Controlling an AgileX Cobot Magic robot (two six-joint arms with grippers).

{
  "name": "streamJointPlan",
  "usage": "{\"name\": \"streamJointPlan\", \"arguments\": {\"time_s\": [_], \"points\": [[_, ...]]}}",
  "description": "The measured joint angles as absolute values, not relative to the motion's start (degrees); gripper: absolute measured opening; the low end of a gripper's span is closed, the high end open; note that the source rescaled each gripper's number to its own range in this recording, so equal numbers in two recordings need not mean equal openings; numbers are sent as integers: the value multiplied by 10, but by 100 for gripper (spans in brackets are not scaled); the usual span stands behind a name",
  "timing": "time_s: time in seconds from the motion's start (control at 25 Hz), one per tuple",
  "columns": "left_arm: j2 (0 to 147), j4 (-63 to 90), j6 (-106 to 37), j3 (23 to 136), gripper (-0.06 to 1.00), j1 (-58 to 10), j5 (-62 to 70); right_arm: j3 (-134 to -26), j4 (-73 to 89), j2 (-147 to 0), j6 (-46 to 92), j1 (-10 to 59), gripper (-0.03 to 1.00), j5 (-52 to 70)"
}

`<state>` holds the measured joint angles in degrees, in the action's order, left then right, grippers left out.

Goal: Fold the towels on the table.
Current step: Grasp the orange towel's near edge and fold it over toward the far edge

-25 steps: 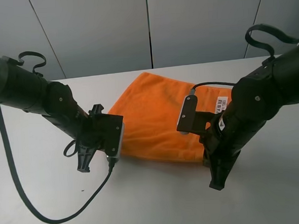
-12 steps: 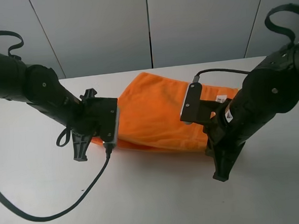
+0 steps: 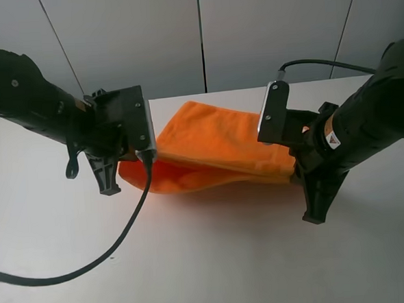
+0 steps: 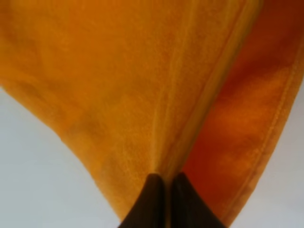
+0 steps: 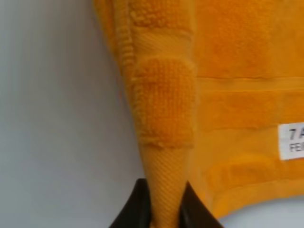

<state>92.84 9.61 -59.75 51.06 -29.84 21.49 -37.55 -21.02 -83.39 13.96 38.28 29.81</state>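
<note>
Next, I let go of the orange towel's near corner with my right gripper on the towel's far corner (image 3: 300, 103), toward the grey panelled wall.
The orange towel (image 3: 216, 150) lies on the white table (image 3: 215, 260) with its near edge lifted off the surface and sagging between the two grippers. My left gripper (image 3: 129, 164) is shut on the towel's near left corner; the left wrist view shows the fingertips (image 4: 164, 197) pinching the cloth (image 4: 142, 85). My right gripper (image 3: 296, 170) is shut on the near right corner; the right wrist view shows the woven band (image 5: 164, 156) clamped between the fingers, with the white label (image 5: 290, 141) beside it.
A black cable (image 3: 112, 250) from the left arm loops over the table in front of the towel. A grey panelled wall (image 3: 202, 35) stands behind the table. Bare tabletop lies in front of the towel.
Both grippers have risen and moved toward the far side, carrying the towel's near edge up off the table and back over the rest of the cloth.
</note>
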Motion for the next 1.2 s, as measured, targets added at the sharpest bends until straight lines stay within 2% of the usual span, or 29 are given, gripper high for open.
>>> {"name": "streamJointPlan", "arguments": {"time_s": [0.2,0.44,0.72,0.96,1.2], "points": [[894,62,-542,517,1,-298,236,-394,-282,-821,92,383,0,313],[902,-67,-437,571,1,-298,222,-441,-374,-821,56,379,0,321],[965,-184,-352,636,1,-303,193,-508,-384,-855,58,302,0,305],[1048,-204,-335,699,1,-301,168,-537,-384,-917,67,245,0,270],[1121,-208,-321,762,1,-287,163,-552,-390,-980,71,218,0,236]]}}
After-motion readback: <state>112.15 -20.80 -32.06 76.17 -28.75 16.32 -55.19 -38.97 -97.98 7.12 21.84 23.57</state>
